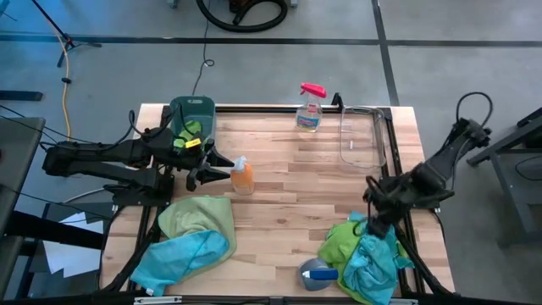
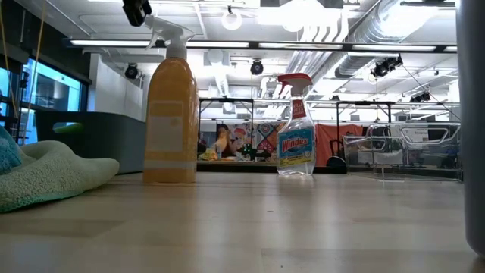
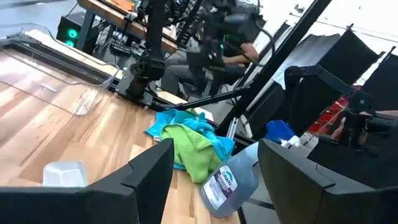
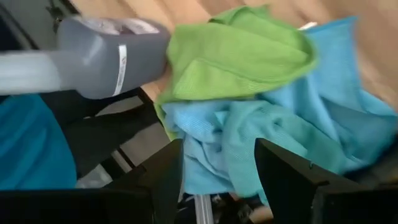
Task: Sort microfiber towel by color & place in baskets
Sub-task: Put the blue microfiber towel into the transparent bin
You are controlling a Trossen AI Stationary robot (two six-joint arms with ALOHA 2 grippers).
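Observation:
I should close my right gripper on the bunched fold of the teal towel (image 1: 367, 256) (image 4: 239, 127) that lies over the blue towel, beside the bright green towel.
The dark teal-green basket (image 1: 193, 114) stands at the table's far left with a green towel (image 1: 188, 130) inside. The clear basket (image 1: 362, 135) stands far right. A pale green and blue towel pile (image 1: 190, 237) lies near left. A bright green and blue pile (image 1: 366, 254) lies near right. My left gripper (image 1: 203, 167) is open, level, beside the green basket and short of the orange spray bottle (image 1: 241, 175). My right gripper (image 1: 377, 222) is open, pointing down just over the blue towel (image 4: 249, 137) of the right pile; no touch shows.
A Windex bottle (image 1: 310, 108) stands at the far edge between the baskets. A grey bottle (image 1: 318, 273) stands upright against the right pile, at the near edge. Bare wood (image 1: 288, 203) spans the table's middle. A person sits beyond the table (image 3: 239, 53).

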